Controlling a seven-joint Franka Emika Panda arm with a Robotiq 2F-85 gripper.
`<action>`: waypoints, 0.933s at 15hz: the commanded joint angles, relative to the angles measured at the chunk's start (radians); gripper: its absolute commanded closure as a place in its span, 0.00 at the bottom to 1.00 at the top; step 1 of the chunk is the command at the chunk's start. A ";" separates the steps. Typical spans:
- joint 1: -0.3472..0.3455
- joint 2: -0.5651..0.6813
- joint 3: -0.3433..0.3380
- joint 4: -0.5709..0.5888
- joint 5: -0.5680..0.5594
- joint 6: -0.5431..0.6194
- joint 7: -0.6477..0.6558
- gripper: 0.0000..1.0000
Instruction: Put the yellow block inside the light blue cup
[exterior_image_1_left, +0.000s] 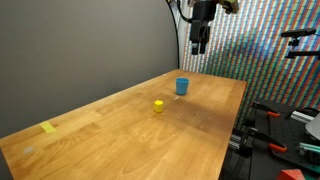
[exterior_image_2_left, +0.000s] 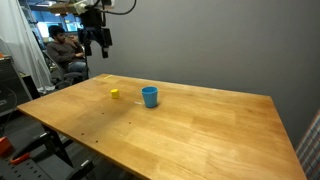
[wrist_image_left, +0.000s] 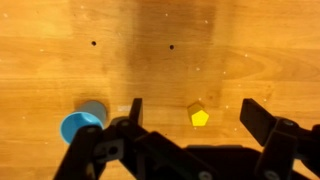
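Observation:
My gripper should next move down to the yellow block near the light blue cup and close on the yellow block's upright sides (exterior_image_1_left: 158, 107) (wrist_image_left: 199, 116).
The yellow block (exterior_image_1_left: 158, 105) is a tiny pentagonal prism resting on the wooden table (exterior_image_1_left: 120, 135), also seen in an exterior view (exterior_image_2_left: 115, 94) and in the wrist view (wrist_image_left: 199, 115). The light blue cup (exterior_image_1_left: 182, 87) stands upright a short way from it; it also shows in an exterior view (exterior_image_2_left: 150, 96) and in the wrist view (wrist_image_left: 81, 124). My gripper (exterior_image_1_left: 199, 45) hangs high above the table, open and empty, also in an exterior view (exterior_image_2_left: 96, 45). In the wrist view the block lies between the open fingers (wrist_image_left: 192, 115), far below them.
A flat yellow tape patch (exterior_image_1_left: 49, 127) lies near the table's edge. Clamps and gear (exterior_image_1_left: 275, 135) stand beside the table. A seated person (exterior_image_2_left: 62, 50) is behind the table. A patterned screen (exterior_image_1_left: 265, 50) stands at the back.

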 joint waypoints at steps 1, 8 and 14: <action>0.031 0.252 0.035 0.147 0.013 0.070 -0.017 0.00; 0.066 0.529 0.065 0.317 -0.038 0.178 -0.014 0.00; 0.063 0.661 0.073 0.407 -0.029 0.181 -0.058 0.00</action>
